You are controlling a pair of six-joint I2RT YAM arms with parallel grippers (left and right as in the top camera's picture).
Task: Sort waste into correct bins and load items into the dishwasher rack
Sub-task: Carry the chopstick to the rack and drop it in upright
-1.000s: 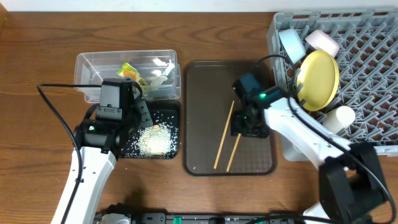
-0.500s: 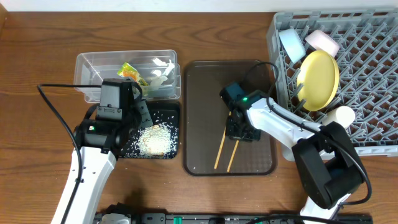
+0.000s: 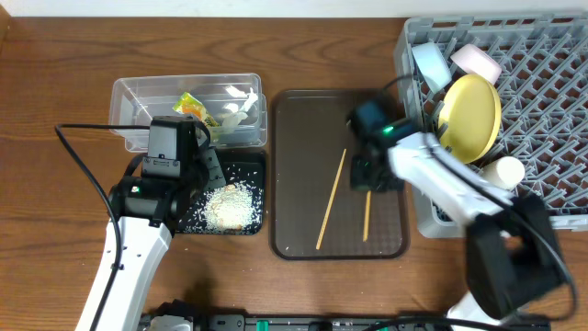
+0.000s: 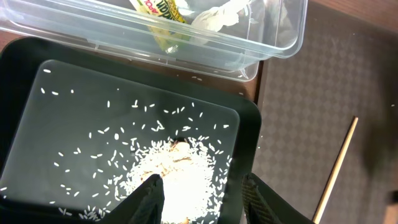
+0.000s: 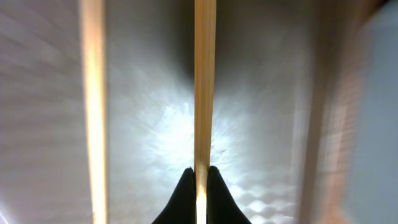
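I need to release the chopstick from my right gripper in the grey dishwasher rack [image 3: 431,138], between the yellow plate and the tray's side.
My right gripper [image 3: 369,176] is shut on one wooden chopstick [image 3: 366,219] over the brown tray [image 3: 299,119]. In the right wrist view that chopstick [image 5: 204,81] runs straight up from between the closed fingertips [image 5: 186,196]. The second chopstick [image 3: 331,200] lies slanted on the tray to its left. My left gripper [image 4: 202,202] hangs open above the rice pile [image 4: 177,177] in the black tray [image 4: 37,81]. The clear tub [image 3: 138,97] holds the green-yellow wrapper [image 3: 191,104] and a white scrap [image 3: 241,97].
The grey dishwasher rack [image 3: 551,110] fills the right side. It holds the yellow plate [image 3: 470,106], light blue bowl [image 3: 430,64], pale pink bowl [image 3: 475,62] and white cup [image 3: 501,173]. The right arm reaches across the rack's left edge.
My right gripper moved left over the chopsticks and shut on one. It then carried it right, so that chopstick now points straight at the front edge. The left arm stayed still.
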